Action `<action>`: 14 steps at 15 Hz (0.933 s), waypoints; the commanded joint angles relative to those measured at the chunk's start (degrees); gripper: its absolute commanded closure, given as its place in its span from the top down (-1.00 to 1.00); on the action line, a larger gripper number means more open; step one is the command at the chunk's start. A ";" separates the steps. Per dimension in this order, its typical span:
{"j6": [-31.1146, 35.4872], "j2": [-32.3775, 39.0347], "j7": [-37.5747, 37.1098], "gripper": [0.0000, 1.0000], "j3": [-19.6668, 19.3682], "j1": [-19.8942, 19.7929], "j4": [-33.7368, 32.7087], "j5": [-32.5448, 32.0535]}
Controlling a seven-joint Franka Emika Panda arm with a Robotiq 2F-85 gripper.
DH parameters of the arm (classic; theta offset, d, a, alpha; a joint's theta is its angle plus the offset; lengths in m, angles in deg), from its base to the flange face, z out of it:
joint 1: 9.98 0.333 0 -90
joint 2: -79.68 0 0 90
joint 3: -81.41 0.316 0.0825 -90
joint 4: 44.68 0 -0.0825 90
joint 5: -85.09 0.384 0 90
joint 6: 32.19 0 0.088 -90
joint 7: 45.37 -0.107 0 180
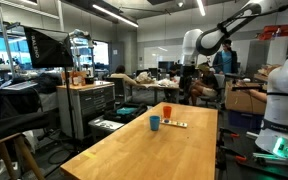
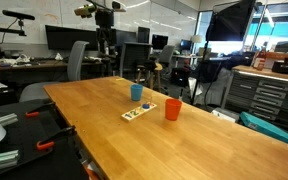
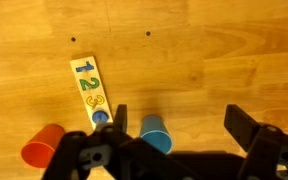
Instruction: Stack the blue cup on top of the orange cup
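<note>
Next, I lower my gripper to the blue cup's rim (image 1: 152,117) (image 3: 171,141) and close it there, on the side that faces away from the orange cup.
The blue cup (image 1: 154,123) (image 2: 136,92) stands upright on the long wooden table (image 1: 134,150) (image 2: 194,140). The orange cup (image 1: 167,111) (image 2: 172,109) stands upright a short way from it. In the wrist view the blue cup (image 3: 156,133) lies below and just inside one finger, and the orange cup (image 3: 42,147) is at the lower left. My gripper (image 3: 179,125) is open and empty, well above the table. It hangs over the table's far end in both exterior views (image 1: 187,78) (image 2: 106,45).
A pale wooden board with coloured numbers (image 2: 138,111) (image 3: 90,92) (image 1: 176,124) lies on the table between the cups. Chairs, tool cabinets, desks and monitors stand around the table. The robot's white base (image 1: 279,105) is at the table's side.
</note>
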 commanded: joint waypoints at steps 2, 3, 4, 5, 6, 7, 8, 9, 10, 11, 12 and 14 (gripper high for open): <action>4.89 18.34 -10.74 1.00 3.48 -0.05 -11.70 -10.81; 5.10 21.96 -13.07 1.00 3.25 0.39 -14.44 -13.54; 4.86 25.54 -15.11 1.00 2.59 1.05 -17.46 -15.92; 4.57 29.10 -17.04 1.00 1.67 1.90 -20.65 -18.14; 3.94 32.37 -18.36 1.00 0.63 2.78 -23.79 -19.73; 3.43 35.55 -19.13 1.00 -0.56 3.74 -27.17 -20.84; 3.16 38.88 -19.63 1.00 -1.72 4.85 -30.22 -21.13; 3.09 41.83 -19.98 1.00 -2.90 5.93 -33.32 -20.92; 3.11 45.06 -20.02 1.00 -3.89 7.08 -36.40 -20.44; 2.97 47.81 -20.00 1.00 -4.87 8.15 -39.41 -19.90; 2.74 50.76 -19.62 1.00 -5.58 9.05 -42.41 -19.10; 2.46 55.00 -19.17 1.00 -6.69 10.64 -46.68 -18.06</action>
